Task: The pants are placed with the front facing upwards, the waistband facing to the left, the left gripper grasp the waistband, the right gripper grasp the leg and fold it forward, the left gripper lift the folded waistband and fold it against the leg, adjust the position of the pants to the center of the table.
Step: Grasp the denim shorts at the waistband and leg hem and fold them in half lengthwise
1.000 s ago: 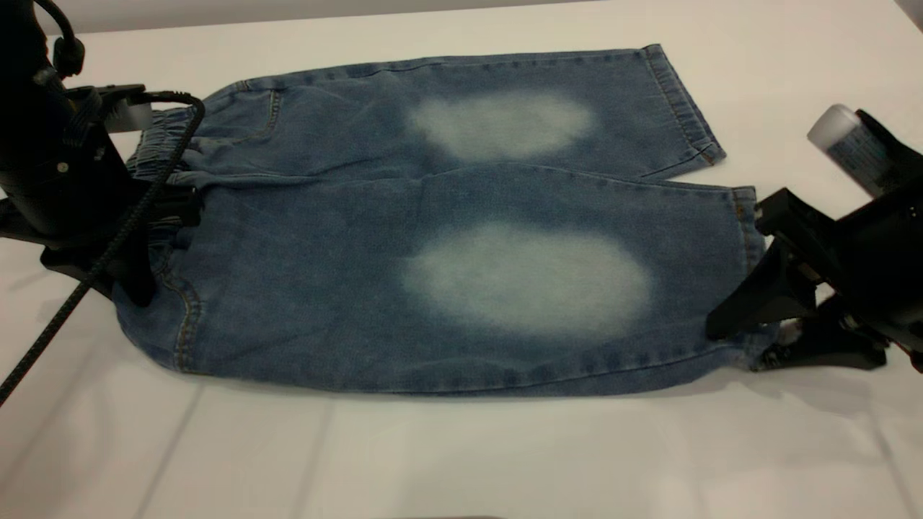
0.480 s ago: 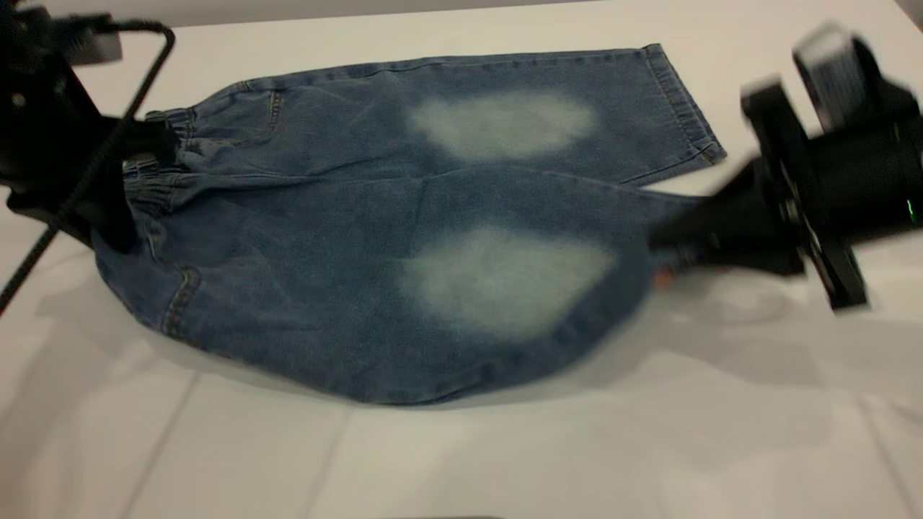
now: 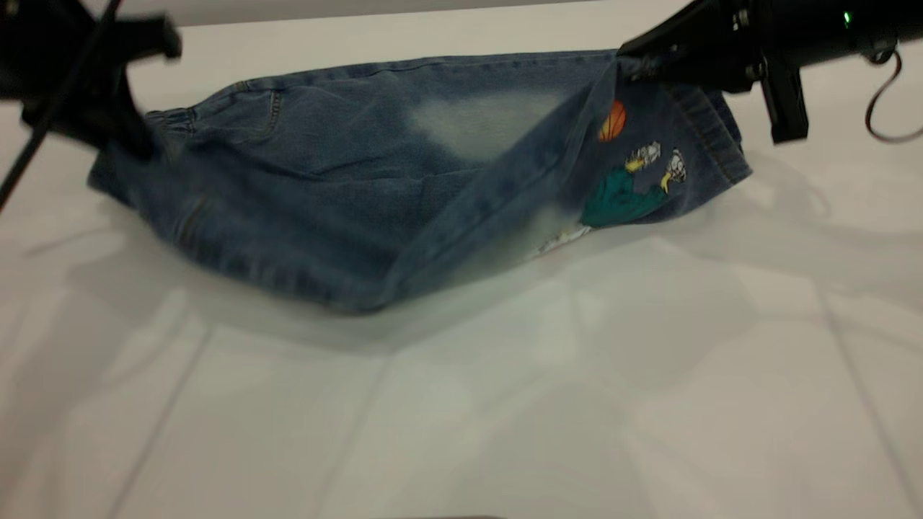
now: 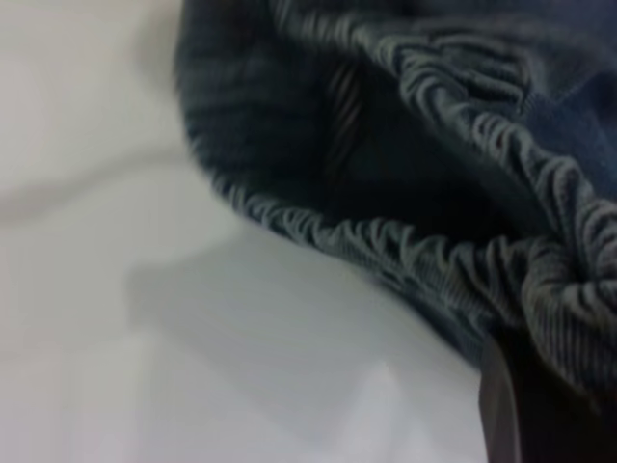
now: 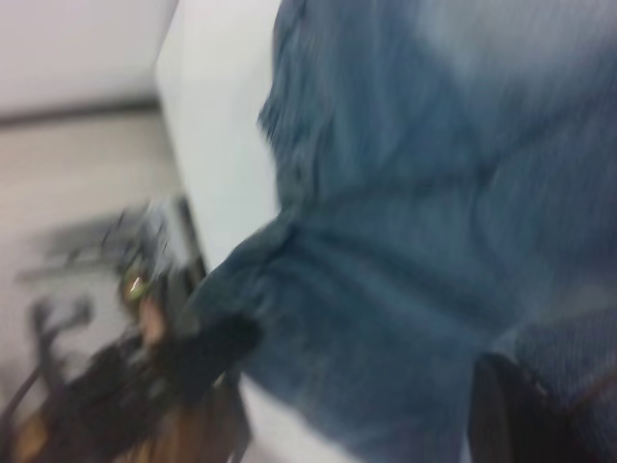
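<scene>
I should let go of the near leg's hem with my right gripper over the back edge of the far leg (image 3: 637,38).
The blue denim pants (image 3: 303,194) hang partly raised over the white table (image 3: 505,404), waistband to the left. My left gripper (image 3: 133,140) is shut on the gathered waistband (image 4: 434,260), one dark finger (image 4: 521,405) pressed against it. At the far right my right gripper (image 3: 634,63) is shut on the near leg's hem and holds it above the far leg. The lifted leg has turned over and shows its colourful print (image 3: 634,187). One pale oval (image 3: 476,122) on the far leg still shows. In the right wrist view denim (image 5: 434,222) fills the middle and right of the picture beside a dark finger (image 5: 511,415).
White tabletop stretches wide in front of the pants, and a narrower strip lies behind them. A loose cable (image 3: 883,101) hangs by the right arm at the far right. The left arm (image 5: 145,367) shows far off in the right wrist view.
Both grippers have risen and moved toward the far side with the pants. The near leg has lifted off the table and swung over the far leg, exposing its print.
</scene>
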Available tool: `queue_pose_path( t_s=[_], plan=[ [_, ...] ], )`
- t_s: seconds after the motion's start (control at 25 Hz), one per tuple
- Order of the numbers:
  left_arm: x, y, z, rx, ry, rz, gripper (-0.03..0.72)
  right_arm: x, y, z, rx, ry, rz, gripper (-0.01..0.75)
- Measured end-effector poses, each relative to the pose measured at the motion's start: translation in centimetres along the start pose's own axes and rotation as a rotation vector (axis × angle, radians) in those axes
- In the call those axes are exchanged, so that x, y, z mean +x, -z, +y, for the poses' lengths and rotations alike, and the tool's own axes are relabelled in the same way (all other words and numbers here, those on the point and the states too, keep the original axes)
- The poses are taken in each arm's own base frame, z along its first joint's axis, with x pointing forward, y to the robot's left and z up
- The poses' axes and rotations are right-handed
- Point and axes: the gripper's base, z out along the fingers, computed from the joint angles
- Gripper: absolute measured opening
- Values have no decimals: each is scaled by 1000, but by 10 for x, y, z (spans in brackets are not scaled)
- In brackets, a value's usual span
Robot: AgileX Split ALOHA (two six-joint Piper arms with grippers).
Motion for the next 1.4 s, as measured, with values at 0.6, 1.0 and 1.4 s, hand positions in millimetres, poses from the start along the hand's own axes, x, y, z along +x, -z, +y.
queue_pose_path(
  t_s=[0.6,1.0,1.4],
  plan=[
    [-35,-15,-10,78,106,-242,52,-63,-36,1,28,-79,-119,33],
    [-58,-50,-16,108,267,-267,52,-89,-52,-4,31,-198,-175,33],
    [-75,-81,0,113,489,-275,52,-110,-66,-13,36,-304,-230,34]
  ],
)
